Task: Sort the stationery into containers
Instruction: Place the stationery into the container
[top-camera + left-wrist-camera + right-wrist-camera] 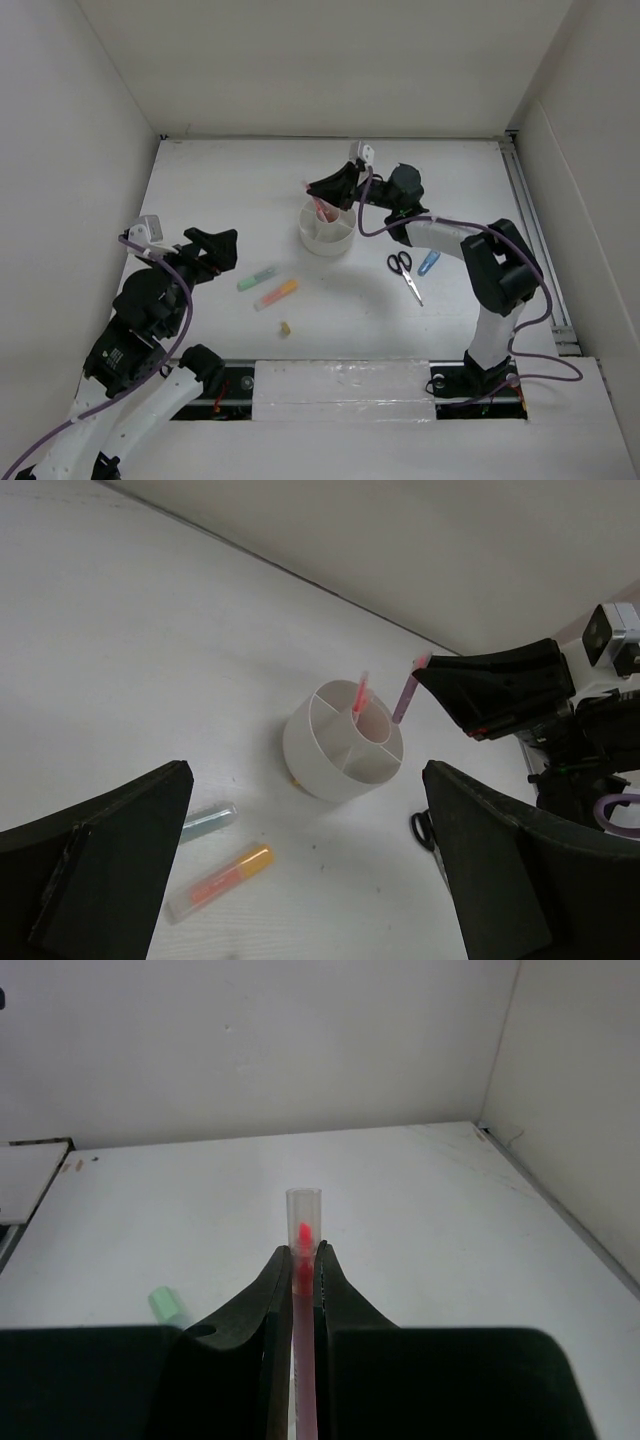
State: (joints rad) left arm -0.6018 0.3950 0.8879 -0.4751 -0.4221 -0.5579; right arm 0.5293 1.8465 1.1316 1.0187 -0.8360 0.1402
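Note:
Next, I drop the thin pink pen in the white round organizer's inner cup (325,212), beside the leaning pen, with my right gripper.
The white round organizer (327,238) (330,765) stands mid-table with one thin pink pen (359,694) leaning in it. Just above its rim, my right gripper (314,188) (303,1255) is shut on another pink pen (405,695) (304,1222) with a clear cap, held steeply with its lower end over the organizer. My left gripper (226,243) (306,780) hangs open and empty left of the organizer. On the table lie a green highlighter (257,277) (205,820), an orange highlighter (277,294) (225,877), a yellowish eraser bit (285,327), black-handled scissors (403,270) and a blue highlighter (429,263).
White walls close in the table at the back and on both sides. The right arm (495,270) arches over the scissors and the blue highlighter. A taped strip (340,385) runs along the near edge between the arm bases.

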